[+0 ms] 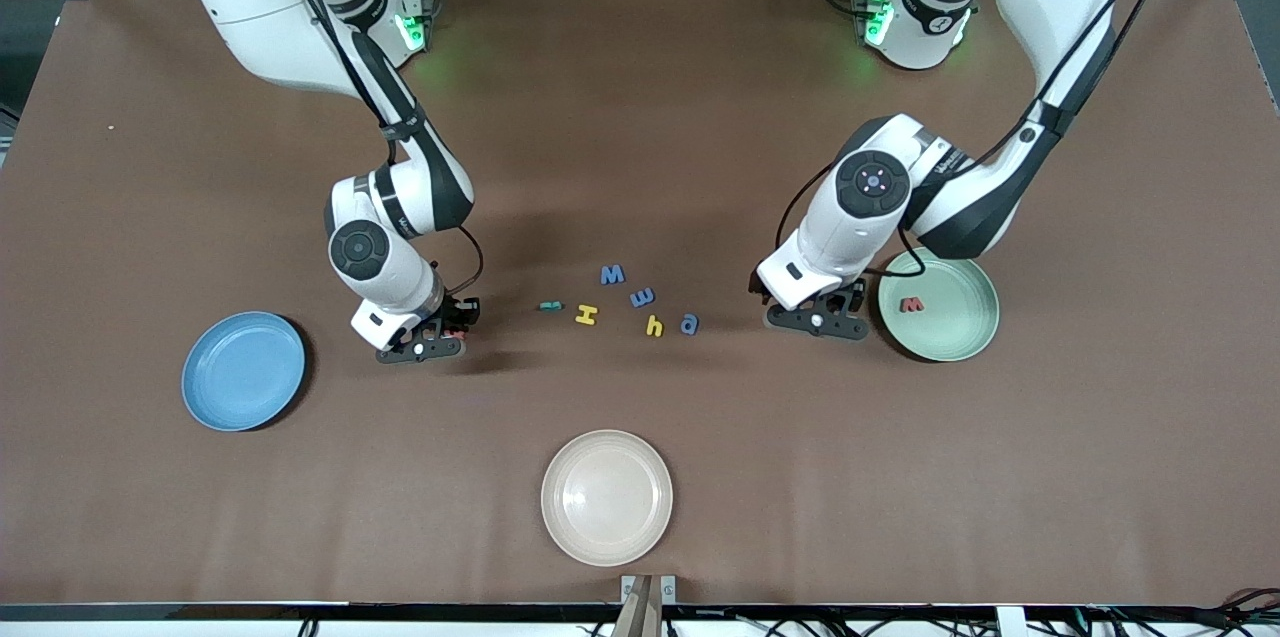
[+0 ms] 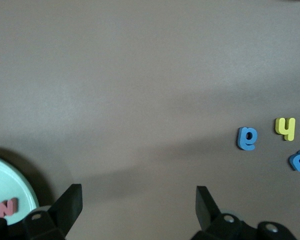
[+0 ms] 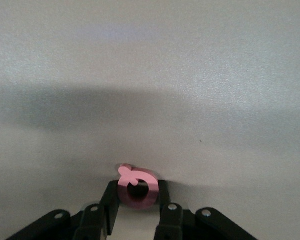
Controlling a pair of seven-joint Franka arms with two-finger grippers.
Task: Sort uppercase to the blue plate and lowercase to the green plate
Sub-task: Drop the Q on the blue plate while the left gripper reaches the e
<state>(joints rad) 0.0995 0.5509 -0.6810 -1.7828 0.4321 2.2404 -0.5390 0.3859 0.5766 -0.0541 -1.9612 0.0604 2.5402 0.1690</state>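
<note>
I will use my right gripper to release the red Q in the blue plate (image 1: pixel 283 351), close to the part of the rim that faces the loose letters.
My right gripper (image 3: pixel 136 188) is shut on the red Q (image 3: pixel 136 189), low over the table between the blue plate (image 1: pixel 243 370) and the loose letters. In a cluster mid-table lie the teal l (image 1: pixel 550 305), yellow H (image 1: pixel 586 315), blue W (image 1: pixel 612 274), blue m (image 1: pixel 642 297), yellow h (image 1: pixel 654 325) and blue a (image 1: pixel 689 323). My left gripper (image 2: pixel 139 200) stands open over bare table beside the green plate (image 1: pixel 960 332). The red w (image 1: pixel 911 304) lies in that plate.
A cream-white plate (image 1: pixel 606 497) sits near the table's front edge, nearer the front camera than the letters. Both arms' bases stand at the back of the table.
</note>
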